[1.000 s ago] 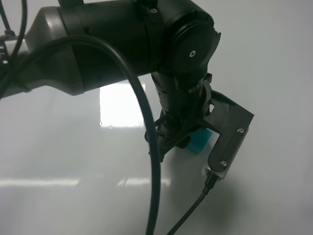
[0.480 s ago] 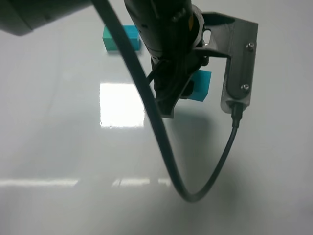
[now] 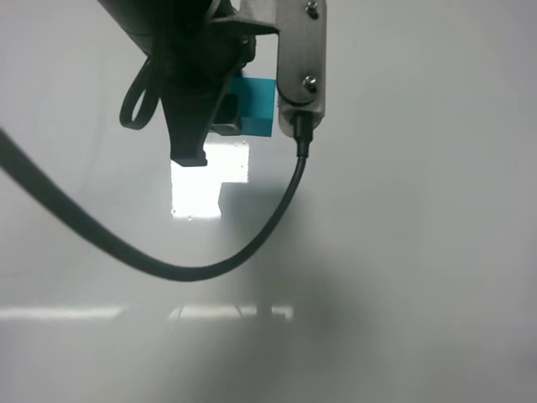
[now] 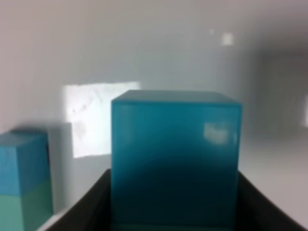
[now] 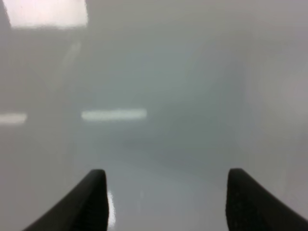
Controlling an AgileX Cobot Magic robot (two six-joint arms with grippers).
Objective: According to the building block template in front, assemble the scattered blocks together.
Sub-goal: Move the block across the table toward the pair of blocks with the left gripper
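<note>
I should use my left gripper to put the blue-teal cube down on the bright light reflection point(image 3: 197, 164) in front of the template.
My left gripper point(image 3: 220, 117) is shut on the blue-teal cube point(image 3: 258, 105) and holds it above the white table, at the far middle of the exterior high view. In the left wrist view the cube point(image 4: 175, 154) fills the middle, with the dark jaws on either side of its base. Beside it in that view stands the template point(image 4: 21, 180), a two-tone bar, blue-teal over green-teal; the arm hides it in the exterior high view. The green-teal cube is held joined to the blue-teal one, its edge just showing at the bottom of the left wrist view. My right gripper point(image 5: 166, 202) is open and empty over bare table.
The glossy white table point(image 3: 403, 252) shows a bright light reflection point(image 3: 197, 189). A black cable point(image 3: 193, 270) hangs in a loop from the left wrist camera mount point(image 3: 302, 59) over the table's middle.
The left arm has carried the blue-teal cube up and to the left in the exterior high view. The template, seen half a second ago, is now hidden behind the arm.
</note>
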